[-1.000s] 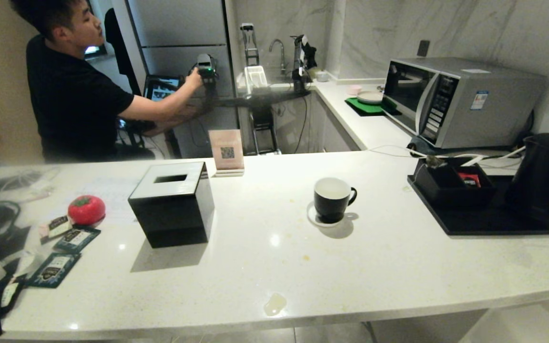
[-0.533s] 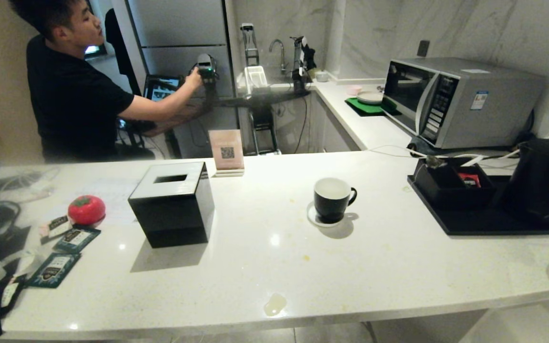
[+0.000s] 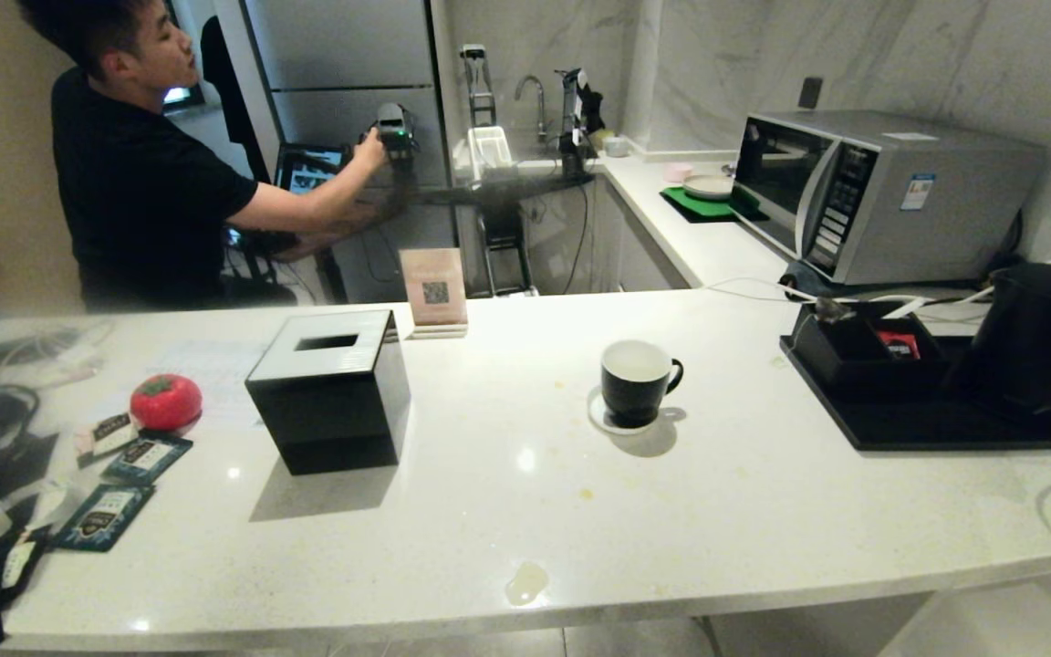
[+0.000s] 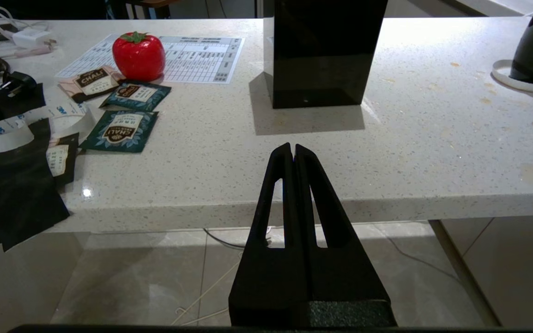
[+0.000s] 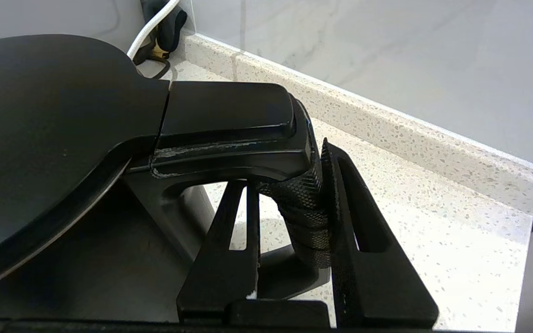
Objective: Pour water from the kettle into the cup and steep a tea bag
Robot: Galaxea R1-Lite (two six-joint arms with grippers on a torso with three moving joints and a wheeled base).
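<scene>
My right gripper needs to let go of the kettle on the black tray (image 3: pixel 1004 394), beside the black box with the red packet.
The tall black kettle (image 3: pixel 1035 336) is at the far right over the black tray (image 3: pixel 927 431). In the right wrist view my right gripper (image 5: pixel 287 185) is shut on the kettle's loop handle (image 5: pixel 306 208), one finger inside the loop and one outside. That gripper is outside the head view. The black cup (image 3: pixel 635 381), white inside, stands on a white coaster (image 3: pixel 598 416) mid-counter, well left of the kettle. Tea bag packets (image 3: pixel 106 516) lie at the counter's left end. My left gripper (image 4: pixel 293 149) is shut and empty, parked before the counter's front edge.
A black tissue box (image 3: pixel 329 392) stands left of the cup. A black box (image 3: pixel 863 358) with a red packet sits on the tray, with a microwave (image 3: pixel 881 192) behind. A red tomato-shaped thing (image 3: pixel 165 401) and cables are at the left. A person (image 3: pixel 142 182) works behind the counter.
The kettle has shifted a little to the left and down over the tray. The cup and my left gripper have not moved.
</scene>
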